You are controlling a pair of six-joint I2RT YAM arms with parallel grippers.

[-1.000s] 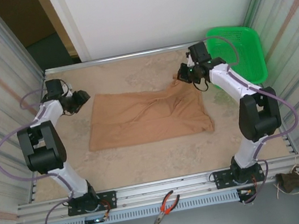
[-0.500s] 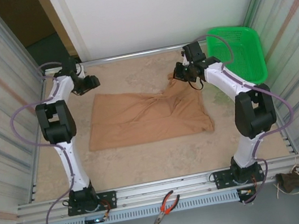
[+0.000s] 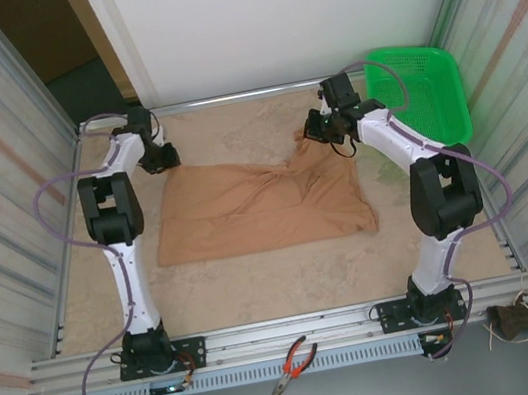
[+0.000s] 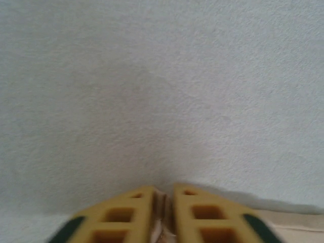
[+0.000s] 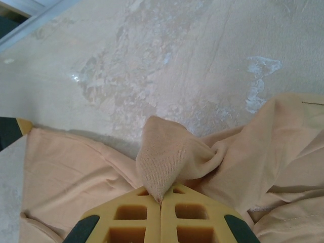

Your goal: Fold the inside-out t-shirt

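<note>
I need to use my right gripper to let go of the t-shirt's raised part on the rumpled folds of the t-shirt [image 3: 320, 191], nearer its middle.
The inside-out t-shirt [image 3: 256, 209] is tan and lies spread across the middle of the table, its far right part drawn up into a ridge. My right gripper [image 3: 318, 134] is shut on that raised part. In the right wrist view a cone of tan knit [image 5: 167, 152] sticks out from between the closed fingertips of the right gripper [image 5: 160, 195]. My left gripper [image 3: 167, 159] is at the shirt's far left corner. In the left wrist view the left gripper [image 4: 163, 191] is shut, with a thin sliver of tan fabric pinched between the yellow fingers [image 4: 132, 202], facing a pale textured surface.
A green basket [image 3: 421, 90] stands at the far right corner beyond the right arm. Red-handled pliers [image 3: 292, 365] lie on the front rail. Corrugated walls close in both sides. Bare beige tabletop [image 3: 269, 288] lies in front of the shirt.
The left arm swung from the left edge toward the back; its gripper came down onto the shirt's far left corner and closed. The right gripper kept its hold and shifted slightly farther back.
</note>
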